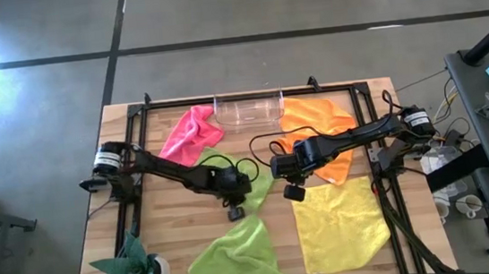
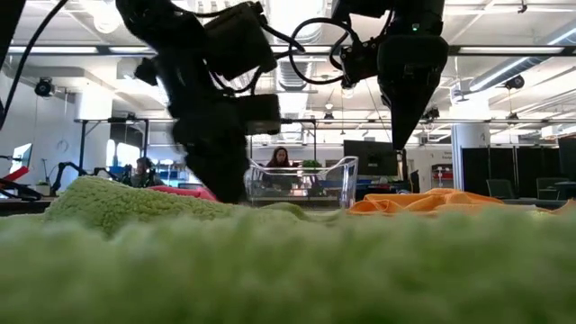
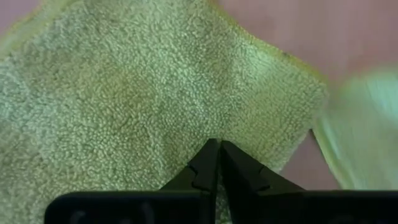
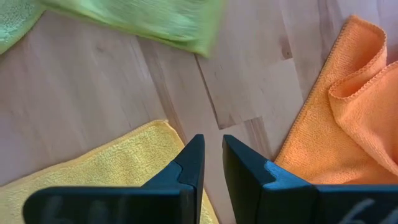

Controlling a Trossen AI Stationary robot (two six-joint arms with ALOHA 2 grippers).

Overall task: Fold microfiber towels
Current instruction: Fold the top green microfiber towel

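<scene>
Next, I open my left gripper, lift it clear and take the far lime green towel's near corner (image 3: 313, 98), as its shut fingers sit on that towel's middle part, inward of the edge.
Several microfiber towels lie flat or rumpled on the wooden table: pink (image 1: 192, 133) far left, orange (image 1: 321, 137) far right, yellow (image 1: 339, 227) near right, and lime green (image 1: 235, 255) near the middle. A second lime green towel (image 1: 261, 187) lies partly hidden under the arms. My left gripper (image 1: 235, 213) points down, shut, right at a lime green towel (image 3: 155, 93). My right gripper (image 1: 293, 192) hangs above bare wood between the yellow towel (image 4: 112, 162) and the orange towel (image 4: 348, 118). Its fingers are narrowly open with nothing between them. My left gripper (image 3: 217, 146) comes from above with shut fingertips at the lime green towel's surface, inward of a corner (image 3: 320, 87). I cannot tell whether the tips touch the cloth; no fold or edge shows between them. The towel lies on the table.
A clear plastic tray (image 1: 249, 109) stands at the far edge between the pink and orange towels. A small potted plant (image 1: 138, 269) sits at the near left corner. A black frame (image 1: 136, 129) runs along the table's sides. People sit in the room beyond (image 2: 281, 162).
</scene>
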